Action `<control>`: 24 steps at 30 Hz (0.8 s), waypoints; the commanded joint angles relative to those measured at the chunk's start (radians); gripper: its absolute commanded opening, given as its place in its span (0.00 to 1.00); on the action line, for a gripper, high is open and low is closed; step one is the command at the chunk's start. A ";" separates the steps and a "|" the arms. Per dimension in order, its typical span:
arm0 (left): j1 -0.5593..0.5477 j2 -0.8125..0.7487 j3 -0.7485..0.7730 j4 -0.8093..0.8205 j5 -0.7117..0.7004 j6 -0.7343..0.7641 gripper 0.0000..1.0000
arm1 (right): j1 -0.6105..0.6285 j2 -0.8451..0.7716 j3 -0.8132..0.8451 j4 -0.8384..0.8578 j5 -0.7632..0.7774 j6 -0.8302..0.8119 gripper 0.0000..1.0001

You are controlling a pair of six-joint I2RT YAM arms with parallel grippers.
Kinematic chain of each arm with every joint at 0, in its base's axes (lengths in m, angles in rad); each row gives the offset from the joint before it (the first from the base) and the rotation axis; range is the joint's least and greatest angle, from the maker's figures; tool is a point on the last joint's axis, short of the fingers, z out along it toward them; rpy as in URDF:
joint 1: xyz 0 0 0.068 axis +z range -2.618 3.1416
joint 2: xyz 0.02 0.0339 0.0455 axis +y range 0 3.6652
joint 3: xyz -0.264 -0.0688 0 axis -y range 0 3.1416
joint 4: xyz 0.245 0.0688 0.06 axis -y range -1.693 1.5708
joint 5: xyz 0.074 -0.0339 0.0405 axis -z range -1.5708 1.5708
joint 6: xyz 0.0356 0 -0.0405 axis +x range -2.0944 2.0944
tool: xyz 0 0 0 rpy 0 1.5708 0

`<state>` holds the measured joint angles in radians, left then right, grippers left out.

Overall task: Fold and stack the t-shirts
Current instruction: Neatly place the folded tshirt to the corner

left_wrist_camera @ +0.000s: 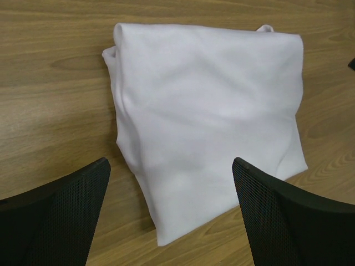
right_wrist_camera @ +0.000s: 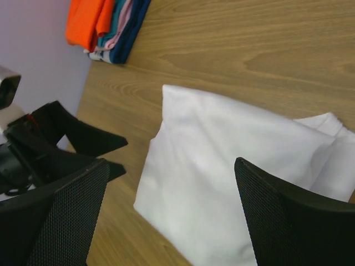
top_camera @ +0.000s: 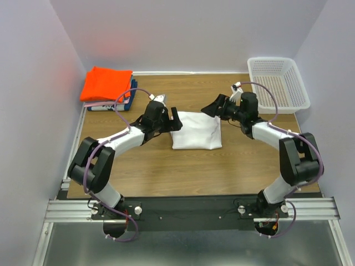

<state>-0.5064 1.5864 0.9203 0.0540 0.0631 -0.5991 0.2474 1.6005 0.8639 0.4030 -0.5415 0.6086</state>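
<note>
The white t-shirt should be grabbed with my left gripper by the middle of its side edge (top_camera: 172, 133) (left_wrist_camera: 128, 145), the one facing the stack with the orange t-shirt.
A white t-shirt (top_camera: 196, 130) lies folded into a rough rectangle at the middle of the table; it also shows in the left wrist view (left_wrist_camera: 211, 111) and the right wrist view (right_wrist_camera: 233, 183). My left gripper (top_camera: 173, 121) is open and empty at the shirt's left edge, just above it. My right gripper (top_camera: 213, 108) is open and empty at the shirt's far right corner. A folded orange t-shirt (top_camera: 106, 83) tops a stack at the far left, with a dark blue one (top_camera: 127, 98) under it. The stack also shows in the right wrist view (right_wrist_camera: 105, 25).
A white mesh basket (top_camera: 277, 83) stands at the far right corner. The walls close in on the left, back and right. Bare wood table (top_camera: 188, 172) lies between the shirt and the arm bases.
</note>
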 commanded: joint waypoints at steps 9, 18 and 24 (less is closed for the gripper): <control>-0.001 0.093 -0.024 0.007 -0.008 -0.014 0.98 | -0.008 0.398 0.193 -0.007 0.023 -0.061 1.00; -0.001 0.158 0.009 0.017 0.009 -0.007 0.98 | -0.008 0.345 0.190 -0.033 0.028 -0.084 1.00; -0.001 0.218 0.037 0.021 0.032 -0.005 0.84 | -0.008 0.129 0.136 -0.104 0.087 -0.104 1.00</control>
<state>-0.5064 1.7550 0.9382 0.0738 0.0689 -0.6086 0.2420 1.8801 1.0359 0.3367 -0.5117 0.5400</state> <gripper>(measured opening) 0.887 0.998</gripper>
